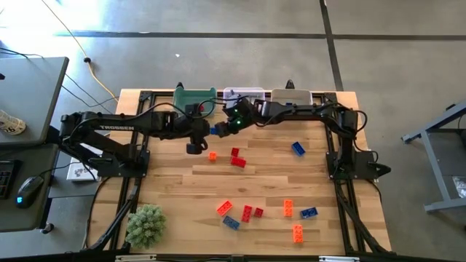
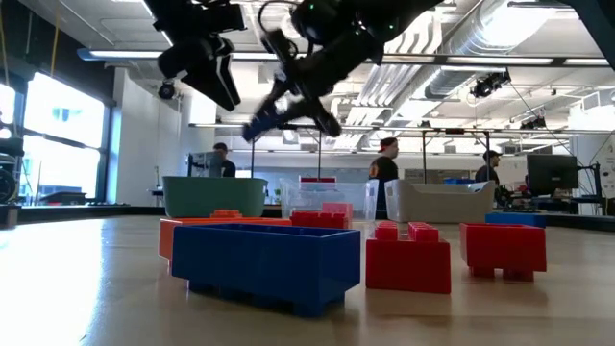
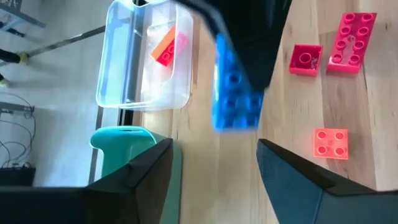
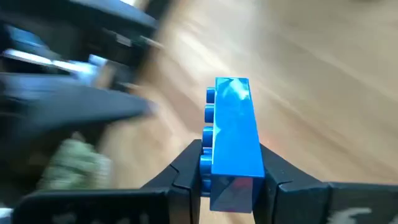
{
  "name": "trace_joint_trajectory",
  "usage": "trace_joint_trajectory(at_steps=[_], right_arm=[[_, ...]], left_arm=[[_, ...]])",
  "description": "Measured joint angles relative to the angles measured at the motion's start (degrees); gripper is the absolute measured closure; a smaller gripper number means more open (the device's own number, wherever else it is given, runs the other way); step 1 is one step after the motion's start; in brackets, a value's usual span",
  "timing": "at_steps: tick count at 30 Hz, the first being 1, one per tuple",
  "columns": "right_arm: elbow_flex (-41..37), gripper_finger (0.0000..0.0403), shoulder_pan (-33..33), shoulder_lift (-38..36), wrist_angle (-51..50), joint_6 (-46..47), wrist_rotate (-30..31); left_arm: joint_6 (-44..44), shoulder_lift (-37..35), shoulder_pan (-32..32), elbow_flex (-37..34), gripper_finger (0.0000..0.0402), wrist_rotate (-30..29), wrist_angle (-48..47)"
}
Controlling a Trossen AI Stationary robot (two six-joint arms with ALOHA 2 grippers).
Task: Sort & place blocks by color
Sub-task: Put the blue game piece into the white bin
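The robot's right gripper will put the blue block, now in the air near the far edge, down inside the grey bin (image 1: 289, 112), next to the clear bin.
My right gripper (image 1: 227, 125) is shut on a blue block (image 1: 216, 131) and holds it in the air near the far edge, in front of the clear bin (image 1: 244, 94). My left gripper (image 1: 194, 145) hovers open just to the left of that block, and its wrist view shows the blue block (image 3: 233, 93) ahead of its spread fingers. Loose red, orange and blue blocks lie flat on the table, among them an orange block (image 1: 212, 155), two red blocks (image 1: 237, 157) and a blue block (image 1: 298, 148). A near group (image 1: 247, 212) lies by the front edge. My right gripper (image 4: 231, 160) pinches the blue block between its two fingers at one end (image 4: 231, 177). One finger (image 4: 186, 162) is on the studded face and the other on the opposite face. The block juts out past the fingertips along them, and is lifted clear of the table (image 2: 259, 125).
Three bins stand in a row at the far edge: green (image 1: 195, 96), clear, and grey (image 1: 291, 96). The clear bin (image 3: 146, 59) holds an orange block. A fuzzy green plant ball (image 1: 145, 224) sits at the near left corner. People stand in the room beyond.
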Motion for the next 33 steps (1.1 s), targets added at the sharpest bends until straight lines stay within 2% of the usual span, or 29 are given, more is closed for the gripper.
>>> trace_joint_trajectory(at_steps=[11, 21, 27, 33], right_arm=[[-0.02, 0.0331, -2.35, 0.00, -23.00, -11.62, 8.70], [-0.02, 0.0331, -4.48, -3.79, -35.14, -19.62, 17.27], [-0.02, 0.0331, -6.04, -9.08, -41.58, -21.57, 27.93], [-0.14, 0.0331, -8.43, -13.27, -49.35, -20.74, 42.20]], left_arm=[[-2.52, 0.00, 0.26, 0.00, 0.0176, -0.05, -0.06], [-7.85, 0.00, 3.27, 0.00, 0.0176, -0.19, 0.42], [-11.47, 0.00, 5.69, 0.00, 0.0176, -0.01, 2.47], [-12.92, 0.00, 7.67, 0.00, 0.0176, 0.01, 8.38]])
